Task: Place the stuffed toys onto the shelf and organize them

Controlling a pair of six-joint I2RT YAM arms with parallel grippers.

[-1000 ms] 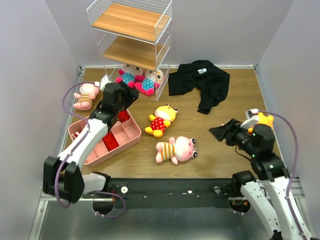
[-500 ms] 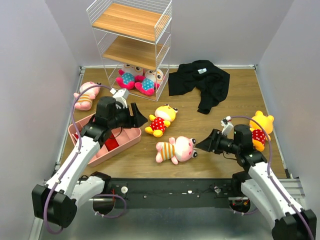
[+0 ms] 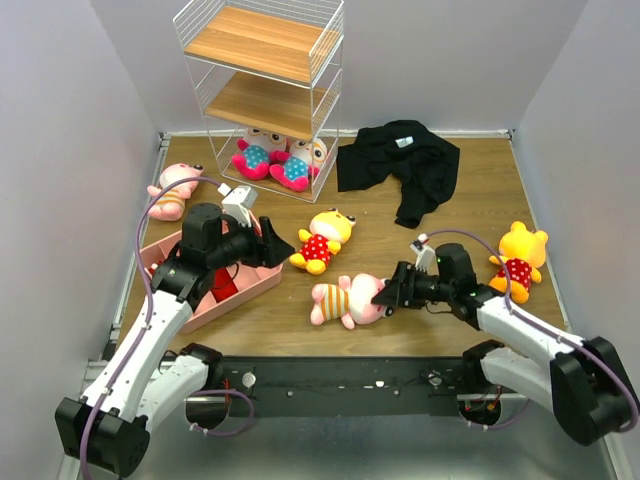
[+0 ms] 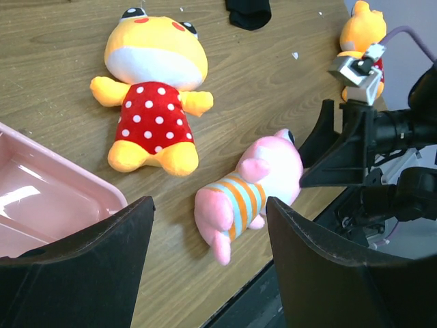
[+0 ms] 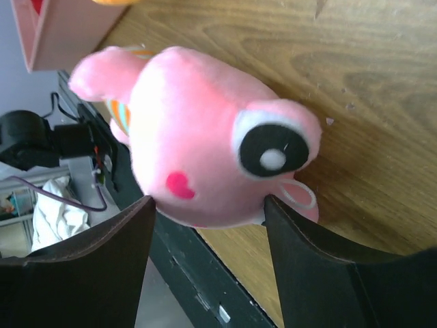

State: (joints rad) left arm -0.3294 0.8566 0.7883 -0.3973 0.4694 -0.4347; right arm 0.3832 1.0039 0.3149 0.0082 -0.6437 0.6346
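Note:
Next, my left gripper grips the legs [image 3: 318, 305] [image 4: 214, 220] of the pink striped toy near the table's front edge, because my right gripper is at the toy's head.
A pink striped toy [image 3: 348, 299] lies near the table's front edge. My right gripper [image 3: 389, 293] is open, its jaws on either side of the toy's head [image 5: 212, 137]. My left gripper [image 3: 272, 250] is open and empty, above the table between the tray and a yellow polka-dot toy [image 3: 322, 238]. That yellow toy [image 4: 153, 102] and the pink toy [image 4: 252, 195] both show in the left wrist view. A second yellow toy [image 3: 518, 258] sits at the right. Another pink toy [image 3: 170, 190] lies at the far left. Two white-faced toys [image 3: 272, 158] sit on the bottom tier of the shelf [image 3: 262, 70].
A pink compartment tray [image 3: 250, 285] lies under my left arm at the front left. A black garment [image 3: 405, 170] is spread at the back, right of the shelf. The table's black front rail [image 3: 340, 375] runs just in front of the pink striped toy.
My right gripper swung left from the yellow toy at the right, over to the pink striped toy's head. My left gripper moved from near the shelf forward and right, over the tray's edge.

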